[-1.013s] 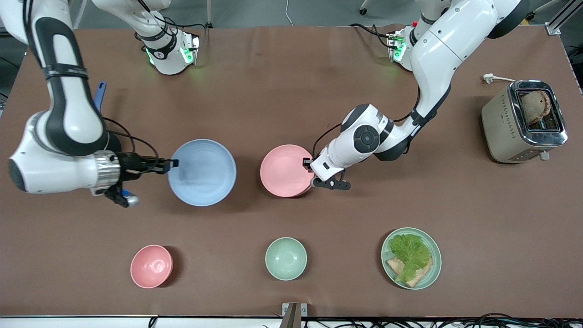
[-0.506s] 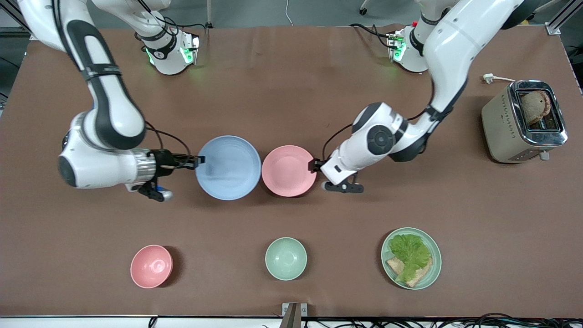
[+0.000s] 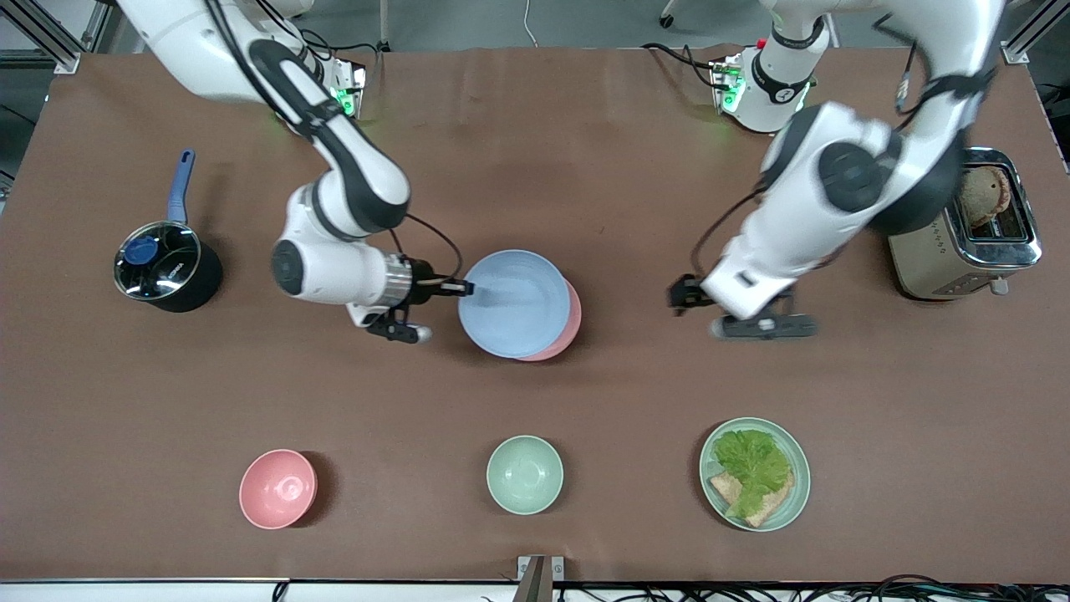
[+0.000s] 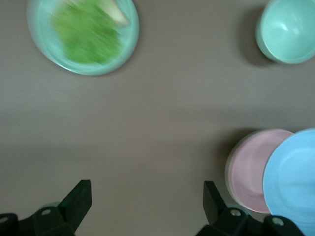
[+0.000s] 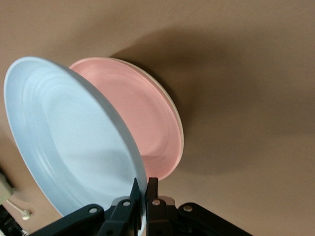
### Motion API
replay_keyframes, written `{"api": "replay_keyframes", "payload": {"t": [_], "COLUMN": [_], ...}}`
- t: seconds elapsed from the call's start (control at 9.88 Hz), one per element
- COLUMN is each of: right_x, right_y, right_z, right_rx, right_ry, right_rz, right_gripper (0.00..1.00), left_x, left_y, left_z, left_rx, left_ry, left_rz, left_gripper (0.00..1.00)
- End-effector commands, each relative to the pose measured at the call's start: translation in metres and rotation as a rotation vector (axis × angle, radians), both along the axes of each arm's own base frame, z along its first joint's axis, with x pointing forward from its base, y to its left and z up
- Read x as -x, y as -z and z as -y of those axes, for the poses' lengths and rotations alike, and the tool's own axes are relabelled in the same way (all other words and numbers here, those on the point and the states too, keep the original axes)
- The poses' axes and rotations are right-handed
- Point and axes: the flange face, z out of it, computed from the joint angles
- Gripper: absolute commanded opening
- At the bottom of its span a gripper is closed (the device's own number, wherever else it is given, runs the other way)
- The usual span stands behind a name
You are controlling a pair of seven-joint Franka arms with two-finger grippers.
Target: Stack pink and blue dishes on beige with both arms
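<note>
The light blue plate will go down flat on the pale pink plate (image 3: pixel 532 309) (image 5: pixel 121 123) from my right gripper.
My right gripper (image 3: pixel 468 288) is shut on the rim of the light blue plate (image 3: pixel 510 303) and holds it tilted over the pale pink plate (image 3: pixel 568 324). Only a crescent of the pink plate shows past the blue one. In the right wrist view the fingers (image 5: pixel 142 184) pinch the blue plate (image 5: pixel 64 137) edge above the pink plate (image 5: pixel 142 118). A thin cream rim of the beige plate (image 5: pixel 176 115) peeks out beneath the pink one. My left gripper (image 3: pixel 677 294) hangs open and empty over bare table beside the stack, toward the toaster. The left wrist view shows its spread fingers (image 4: pixel 147 189).
A black saucepan with a blue handle (image 3: pixel 167 267) stands at the right arm's end. A toaster (image 3: pixel 961 226) stands at the left arm's end. Nearer the camera sit a pink bowl (image 3: pixel 277 488), a mint bowl (image 3: pixel 524 474) and a mint plate with lettuce and bread (image 3: pixel 755 474).
My right arm carried the blue plate sideways until it came over the pink plate. My left gripper let go of the pink plate and drew back toward the toaster.
</note>
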Motion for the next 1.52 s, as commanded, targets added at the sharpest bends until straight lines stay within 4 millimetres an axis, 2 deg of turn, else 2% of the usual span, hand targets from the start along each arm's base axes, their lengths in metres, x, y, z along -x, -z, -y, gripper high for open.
{"api": "replay_keyframes", "payload": {"t": [0.0,0.2,0.3,0.51,0.71,0.81,0.91,1.01,1.11,1.22,1.32,1.42], "right_x": [0.005,0.014,0.015,0.018,0.018,0.020,0.019,0.014,0.012,0.005,-0.003,-0.012], "right_y": [0.014,0.034,0.035,0.038,0.042,0.044,0.046,0.042,0.028,-0.005,-0.042,-0.078], "right_z": [-0.004,-0.021,-0.023,-0.025,-0.017,-0.017,-0.013,-0.007,-0.006,0.005,0.029,0.067], "right_rx": [0.005,0.004,0.003,0.004,0.012,0.016,0.016,0.015,0.013,0.011,0.033,0.107], "right_ry": [0.014,0.014,0.010,0.006,-0.003,-0.009,-0.010,0.001,0.005,0.002,-0.010,-0.048], "right_rz": [0.004,0.016,0.013,0.010,0.008,0.006,-0.005,-0.001,0.008,0.027,0.047,0.073], "right_gripper": [0.05,0.07,0.07,0.07,0.08,0.14,0.48,0.99,1.00,1.00,1.00,1.00], "left_x": [0.011,0.016,0.022,0.046,0.063,0.058,0.054,0.054,0.058,0.059,0.059,0.060], "left_y": [-0.044,-0.104,-0.135,-0.175,-0.186,-0.193,-0.199,-0.201,-0.204,-0.202,-0.201,-0.201], "left_z": [-0.056,-0.109,-0.116,-0.127,-0.125,-0.144,-0.148,-0.152,-0.162,-0.171,-0.165,-0.156], "left_rx": [-0.070,-0.107,-0.097,-0.076,-0.065,-0.050,-0.045,-0.048,-0.048,-0.048,-0.057,-0.062], "left_ry": [0.023,0.065,0.089,0.114,0.073,0.053,0.039,0.024,0.013,0.006,0.017,0.034], "left_rz": [0.035,0.036,0.007,-0.017,-0.049,-0.036,-0.024,-0.020,-0.025,-0.046,-0.044,-0.043], "left_gripper": [1.00,1.00,1.00,1.00,1.00,1.00,1.00,1.00,1.00,1.00,1.00,1.00]}}
